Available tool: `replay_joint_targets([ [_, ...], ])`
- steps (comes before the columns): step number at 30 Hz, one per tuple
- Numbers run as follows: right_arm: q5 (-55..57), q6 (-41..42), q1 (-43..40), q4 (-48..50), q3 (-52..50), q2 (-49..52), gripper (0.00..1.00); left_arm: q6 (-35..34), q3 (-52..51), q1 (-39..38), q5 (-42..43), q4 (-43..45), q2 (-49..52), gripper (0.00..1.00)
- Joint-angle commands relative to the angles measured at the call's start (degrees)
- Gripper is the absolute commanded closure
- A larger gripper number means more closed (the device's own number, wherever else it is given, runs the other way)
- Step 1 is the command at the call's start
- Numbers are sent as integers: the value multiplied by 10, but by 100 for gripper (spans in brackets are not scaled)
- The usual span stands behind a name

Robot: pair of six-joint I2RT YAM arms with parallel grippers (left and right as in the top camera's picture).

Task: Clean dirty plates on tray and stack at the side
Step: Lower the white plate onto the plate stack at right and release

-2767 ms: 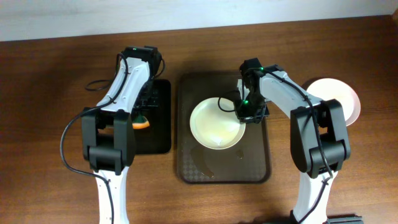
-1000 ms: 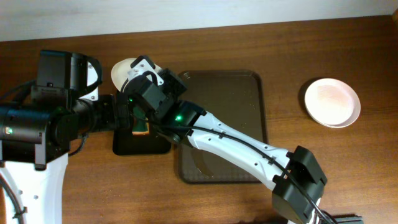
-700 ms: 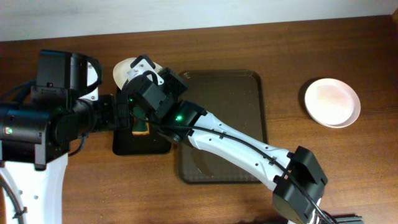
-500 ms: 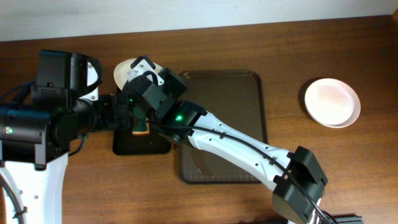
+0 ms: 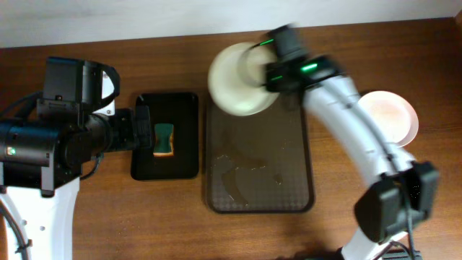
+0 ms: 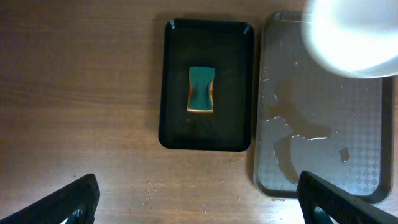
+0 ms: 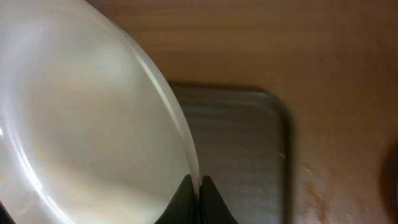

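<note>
The white plate in my right gripper should be let go on top of the other white plate (image 5: 385, 119) on the table. The held plate hangs above the brown tray's corner.
My right gripper (image 5: 266, 71) is shut on the rim of a white plate (image 5: 238, 79), which hangs tilted above the far left corner of the dark brown tray (image 5: 289, 180). In the right wrist view the black fingertips (image 7: 186, 190) pinch the plate (image 7: 81, 124) edge, with the tray (image 7: 242, 149) below. Another white plate (image 5: 397, 123) rests on the table at the right, partly hidden by my right arm. My left gripper (image 6: 199, 183) stands open high over the table, holding nothing. The held plate (image 6: 348, 37) shows blurred at its view's top right.
A small black tray (image 5: 184, 155) lies left of the brown tray, with a green and orange sponge (image 5: 164, 139) on it. Wet streaks (image 5: 238, 173) lie on the brown tray. My left arm's body (image 5: 43, 144) fills the left side.
My right arm has swung from over the black tray rightward to the brown tray's far edge, carrying the plate. The sponge is uncovered now. The left arm has moved up.
</note>
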Motion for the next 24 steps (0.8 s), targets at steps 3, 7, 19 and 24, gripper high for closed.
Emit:
replay_joint_targets([
  [3,-160,42,-233,-61,-7,-27,96,5,2,1,2,0,0,0],
  [7,-160,40,-370,-56,-58,-26,96,5,2,1,2,0,0,0],
  [19,-174,42,-597,99,-241,-26,96,5,2,1,2,0,0,0],
  [24,-241,7,-610,87,-243,-26,59,5,2,1,2,0,0,0],
])
